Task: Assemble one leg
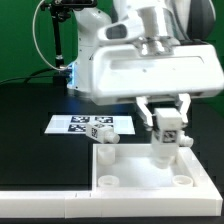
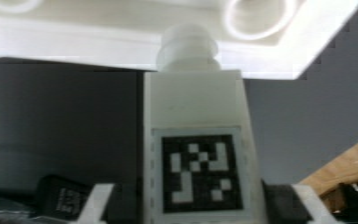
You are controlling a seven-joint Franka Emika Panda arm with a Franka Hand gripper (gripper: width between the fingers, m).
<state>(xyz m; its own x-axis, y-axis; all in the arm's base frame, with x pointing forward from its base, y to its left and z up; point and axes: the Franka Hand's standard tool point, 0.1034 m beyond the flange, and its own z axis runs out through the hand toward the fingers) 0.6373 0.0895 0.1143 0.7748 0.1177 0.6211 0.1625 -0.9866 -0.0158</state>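
Observation:
I need to let go of the white leg, now held over the square panel, standing upright in the panel's near corner hole (image 1: 184,181) (image 2: 259,15), diagonally across from the second leg.
My gripper (image 1: 166,128) is shut on a white leg (image 1: 165,143) with a black-and-white tag and holds it upright over the large white square panel (image 1: 150,176). The leg's narrower end points down at the panel near its front right corner. In the wrist view the leg (image 2: 197,110) runs between my fingers (image 2: 114,200), and its narrow tip (image 2: 190,45) sits just beside a round corner hole (image 2: 261,15) in the panel's rim (image 2: 87,40). A second leg (image 1: 104,135) lies on its side behind the panel's far left corner.
The marker board (image 1: 88,124) lies flat on the black table behind the panel. A black device with white print (image 2: 55,192) shows at the edge of the wrist view. A white ledge (image 1: 40,205) runs along the front of the exterior view.

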